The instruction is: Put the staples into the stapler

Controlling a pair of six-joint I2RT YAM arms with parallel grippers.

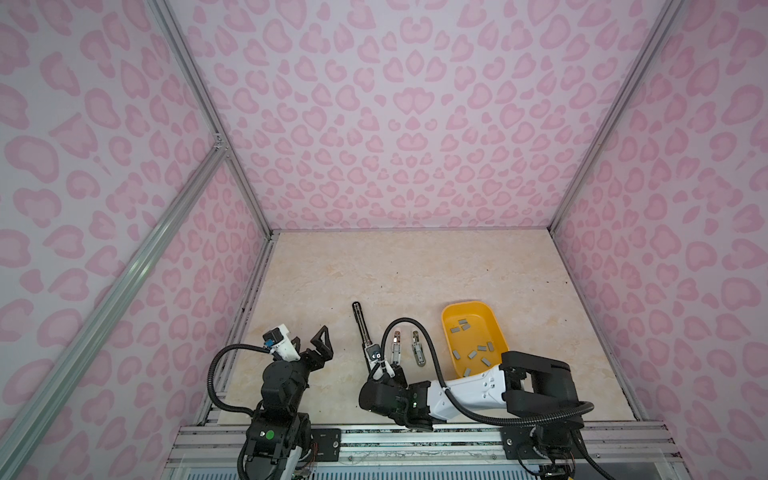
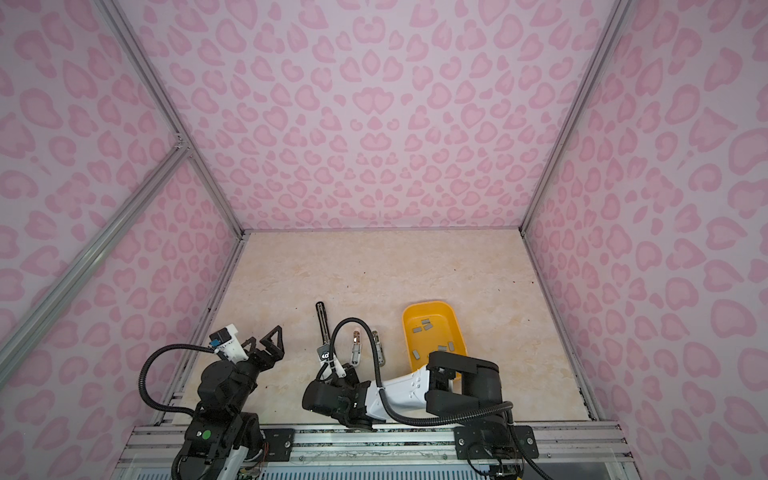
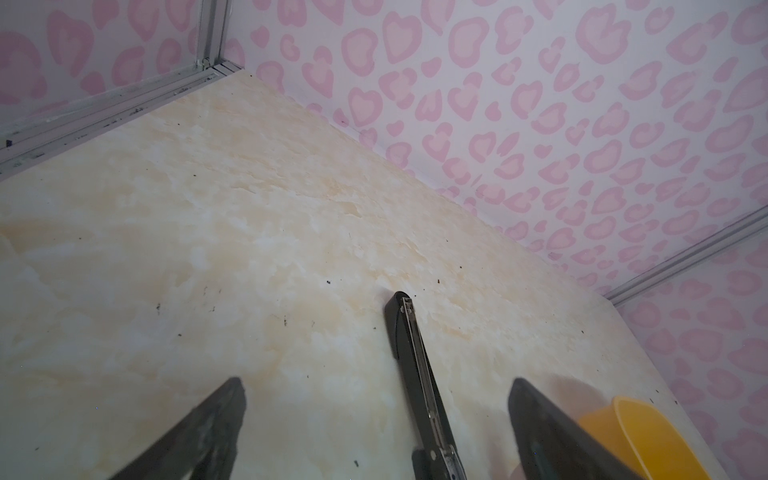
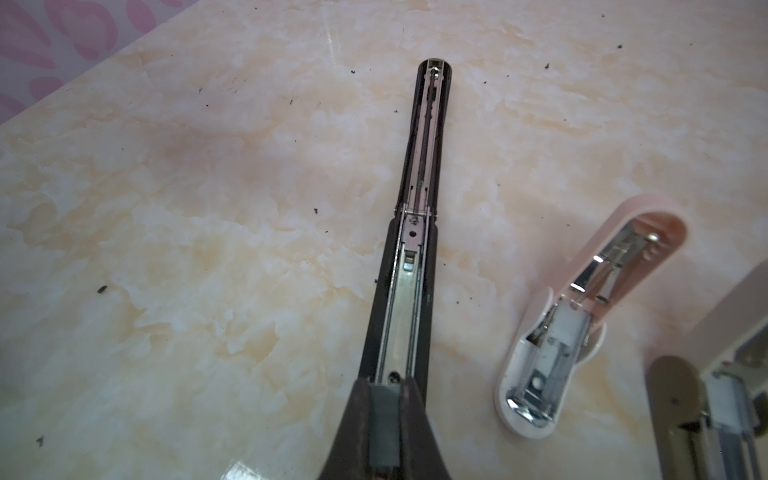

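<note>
I need to use my right gripper to release the grey strip of staples in the near end of the black stapler's metal channel (image 1: 373, 374) (image 4: 385, 422).
The black stapler (image 4: 405, 311) lies opened out flat on the marble table, its metal channel facing up; both top views show it (image 1: 360, 324) (image 2: 322, 320). My right gripper (image 4: 385, 384) is shut on one grey strip of staples (image 4: 384, 419), held just over the near end of that channel. Several more staples (image 1: 471, 354) lie loose in the yellow tray (image 1: 457, 309). My left gripper (image 1: 322, 340) (image 3: 376, 380) hangs open and empty above the table, left of the stapler (image 3: 409, 345).
A small pink-and-white stapler (image 4: 552, 353) (image 1: 395, 349) and a beige one (image 4: 681, 411) (image 1: 417, 353) lie open between the black stapler and the tray (image 2: 428, 305). The right arm crosses over the tray's near end. Pink patterned walls enclose the table.
</note>
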